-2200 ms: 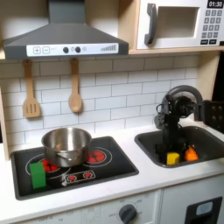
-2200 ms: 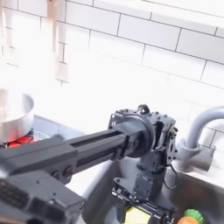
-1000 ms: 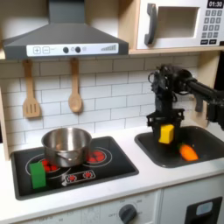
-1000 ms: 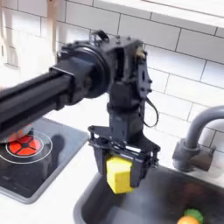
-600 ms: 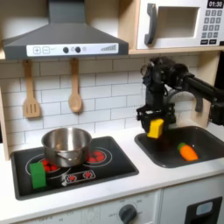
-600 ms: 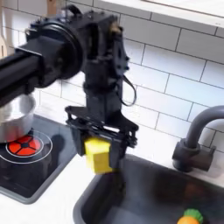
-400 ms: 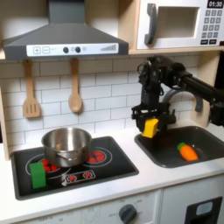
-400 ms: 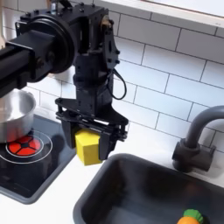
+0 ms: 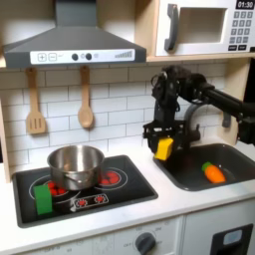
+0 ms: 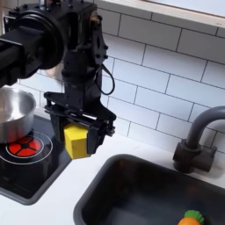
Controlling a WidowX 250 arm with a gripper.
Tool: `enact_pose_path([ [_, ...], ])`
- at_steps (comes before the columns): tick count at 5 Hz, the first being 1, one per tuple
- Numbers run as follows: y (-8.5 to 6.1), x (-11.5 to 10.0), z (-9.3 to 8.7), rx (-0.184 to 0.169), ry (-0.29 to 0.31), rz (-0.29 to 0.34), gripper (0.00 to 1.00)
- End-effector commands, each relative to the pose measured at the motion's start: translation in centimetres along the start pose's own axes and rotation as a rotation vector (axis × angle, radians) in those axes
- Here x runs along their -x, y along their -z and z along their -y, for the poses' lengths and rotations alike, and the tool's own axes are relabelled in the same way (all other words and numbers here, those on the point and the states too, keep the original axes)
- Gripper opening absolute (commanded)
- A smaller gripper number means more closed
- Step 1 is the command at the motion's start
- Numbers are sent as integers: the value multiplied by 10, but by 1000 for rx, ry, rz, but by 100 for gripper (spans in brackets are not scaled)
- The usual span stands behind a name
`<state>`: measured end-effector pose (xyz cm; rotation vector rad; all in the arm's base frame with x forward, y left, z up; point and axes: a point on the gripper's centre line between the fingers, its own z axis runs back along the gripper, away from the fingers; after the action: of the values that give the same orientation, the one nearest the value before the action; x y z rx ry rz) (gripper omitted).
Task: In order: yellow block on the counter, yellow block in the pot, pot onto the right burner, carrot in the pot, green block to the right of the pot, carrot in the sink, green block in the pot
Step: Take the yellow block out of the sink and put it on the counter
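My gripper has a place for the yellow block. Next, I set the block down with it on the part of the off-white counter [image 9: 161, 181] between the stovetop and the sink.
My gripper [image 9: 162, 145] [image 10: 76, 136] is shut on the yellow block [image 9: 163, 148] [image 10: 76, 141] and holds it in the air over the strip of off-white counter [image 9: 149, 169] [image 10: 61, 189] between stovetop and sink. The dark sink [image 9: 224, 174] [image 10: 132, 202] lies to the right in both exterior views, with the orange carrot [image 9: 213, 172] [image 10: 195, 218] lying in it. The steel pot [image 9: 76, 165] [image 10: 12, 112] stands on the stovetop's back left burner. The green block [image 9: 43, 196] stands upright at the stovetop's front left corner.
The black stovetop [image 9: 85, 189] [image 10: 22, 163] has red burner rings. A dark curved faucet [image 9: 204, 108] [image 10: 195, 141] rises behind the sink. Two wooden utensils [image 9: 86, 100] hang on the tiled wall, below a range hood [image 9: 72, 45]. A microwave [image 9: 204, 28] sits top right.
The gripper took the yellow block from the sink, raised it, and carried it leftward past the sink's rim. The carrot stays in the sink.
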<state>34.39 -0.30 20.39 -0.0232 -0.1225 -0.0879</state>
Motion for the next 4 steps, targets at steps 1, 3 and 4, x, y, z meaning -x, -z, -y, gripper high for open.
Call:
enact_pose_path([
  [1, 19, 12, -3, -16, 3, -55, 0],
  [3, 29, 18, -8, -27, -3, -113, 0],
  [4, 36, 23, -8, -34, 0, -152, 0],
])
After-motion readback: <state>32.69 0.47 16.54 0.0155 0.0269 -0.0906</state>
